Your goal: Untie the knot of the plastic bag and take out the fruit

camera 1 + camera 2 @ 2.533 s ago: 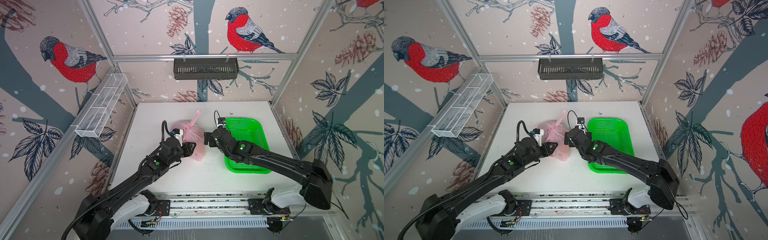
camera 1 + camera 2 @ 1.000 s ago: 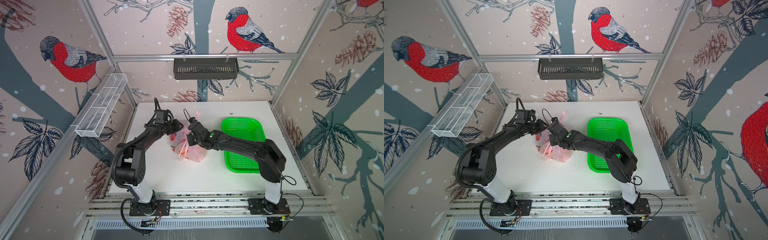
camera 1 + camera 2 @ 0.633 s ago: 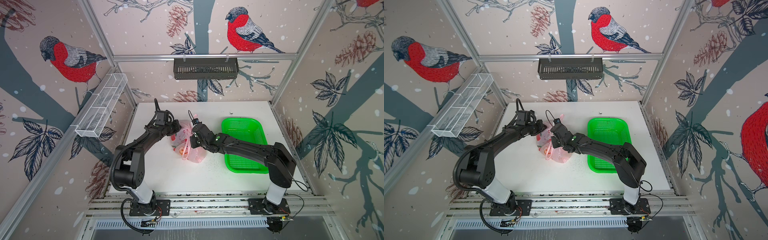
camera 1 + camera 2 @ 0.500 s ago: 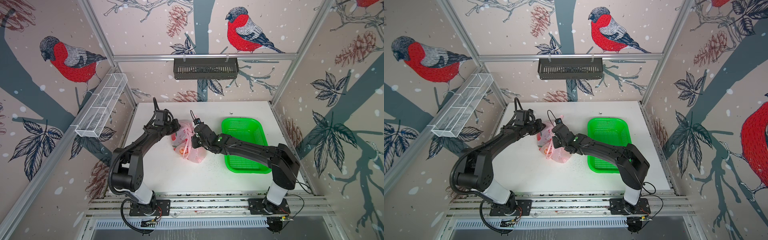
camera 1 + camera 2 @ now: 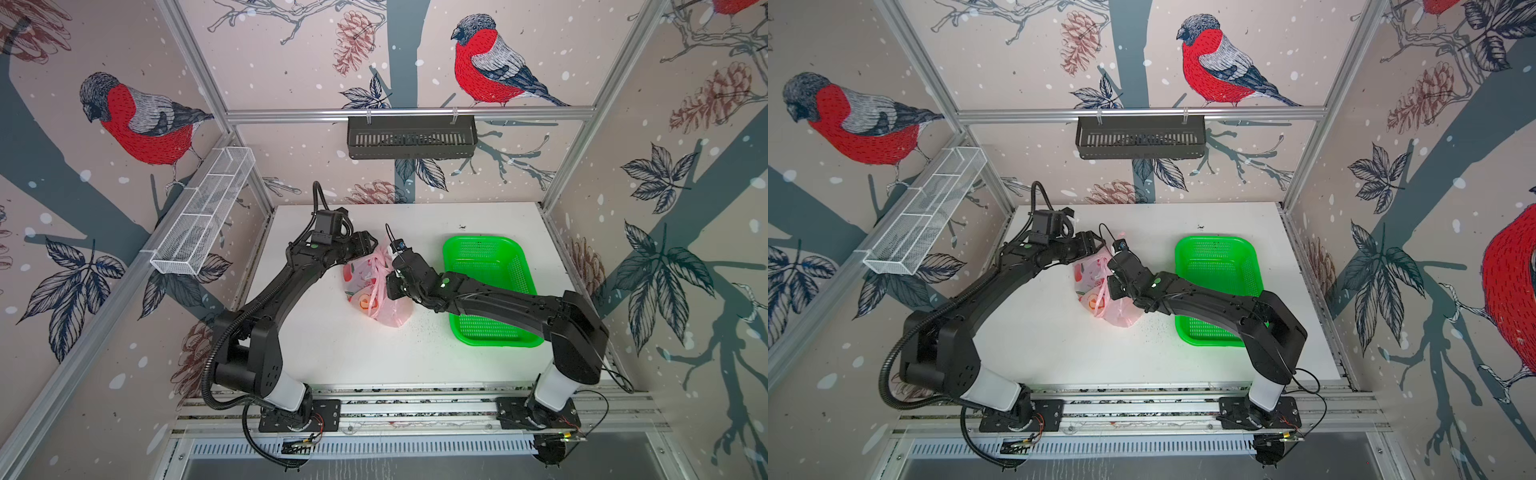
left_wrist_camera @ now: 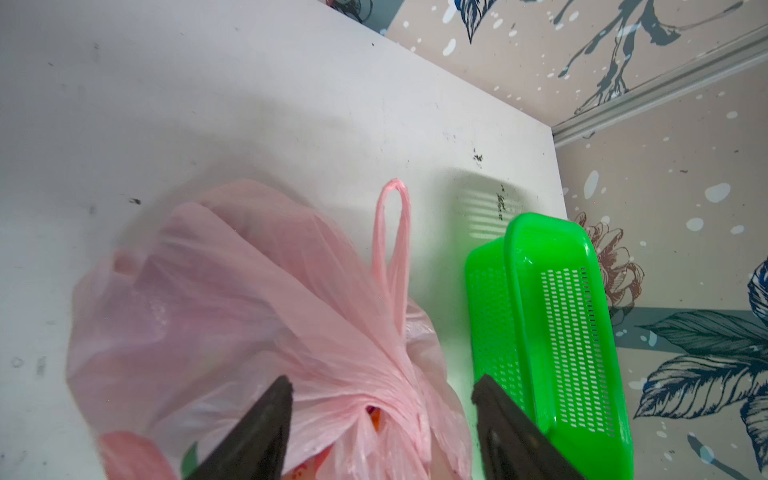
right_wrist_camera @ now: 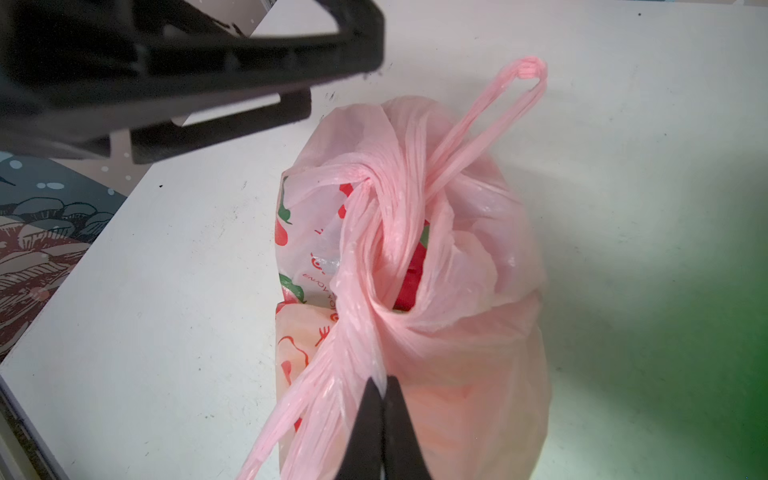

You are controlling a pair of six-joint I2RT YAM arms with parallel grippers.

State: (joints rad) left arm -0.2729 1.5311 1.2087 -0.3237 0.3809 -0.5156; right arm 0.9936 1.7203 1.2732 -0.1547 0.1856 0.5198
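Note:
Crossed straps bunch the bag shut, so my left gripper next pinches the bag's gathered plastic [image 6: 356, 352], pulling it away from my right gripper's strap.
The pale pink plastic bag [image 5: 388, 313] [image 5: 1115, 311] lies mid-table, in both top views. Its knot [image 7: 388, 195] is a loose twist of crossed handle straps, with one loop handle [image 7: 525, 72] [image 6: 392, 232] sticking out free. My right gripper [image 7: 380, 380] [image 5: 391, 286] is shut on the other handle strap, close to the bag's mouth. My left gripper [image 6: 382, 388] [image 5: 368, 246] stands open over the gathered top of the bag, holding nothing. Of the fruit, a red piece [image 7: 409, 282] and a bit of orange [image 6: 376, 417] show through the mouth; the rest is hidden in the bag.
A bright green mesh basket [image 5: 478, 240] [image 5: 1214, 241] [image 6: 523, 249] stands just right of the bag, under my right forearm. A white wire shelf [image 5: 203, 216] hangs on the left wall and a black rack [image 5: 411, 137] on the back wall.
My left gripper has opened and let go of the bag's top. My right gripper, now shut on the strap, has drawn it a little toward the front right.

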